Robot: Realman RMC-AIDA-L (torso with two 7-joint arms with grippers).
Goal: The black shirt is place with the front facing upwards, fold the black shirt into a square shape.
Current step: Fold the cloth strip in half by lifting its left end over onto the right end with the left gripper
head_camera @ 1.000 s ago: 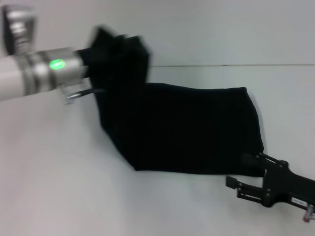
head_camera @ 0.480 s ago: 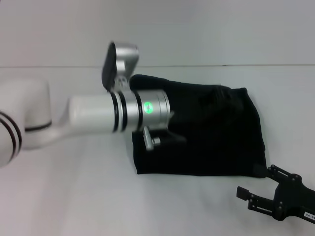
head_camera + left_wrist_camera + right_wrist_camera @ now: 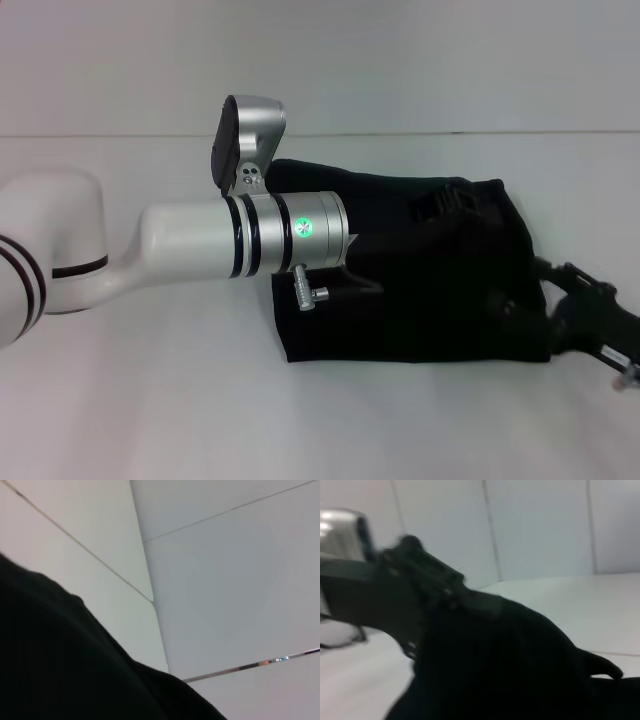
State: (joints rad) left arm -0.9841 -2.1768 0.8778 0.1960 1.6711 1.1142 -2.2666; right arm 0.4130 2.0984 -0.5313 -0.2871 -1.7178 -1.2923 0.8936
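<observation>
Next, my left gripper lets go of the raised fold on the black shirt (image 3: 507, 287) beside the fingers of my right gripper.
The black shirt (image 3: 400, 300) lies on the white table as a rough rectangle, plain black side up, with its left part folded over to the right. My left arm reaches across it from the left. My left gripper (image 3: 448, 205) sits above the shirt's far right part, shut on a raised fold of fabric. In the right wrist view the left gripper (image 3: 417, 575) shows with the black shirt (image 3: 510, 660) peaking up to it. Black fabric (image 3: 60, 665) fills a corner of the left wrist view. My right gripper (image 3: 540, 300) is at the shirt's right edge.
The white table (image 3: 150, 400) spreads around the shirt, with bare surface in front and to the left. A pale wall (image 3: 400, 60) rises behind the table's far edge. No other objects show.
My left gripper carried the shirt's left part up and across to the right, folding it over. My right gripper moved from the front right up to the shirt's right edge.
</observation>
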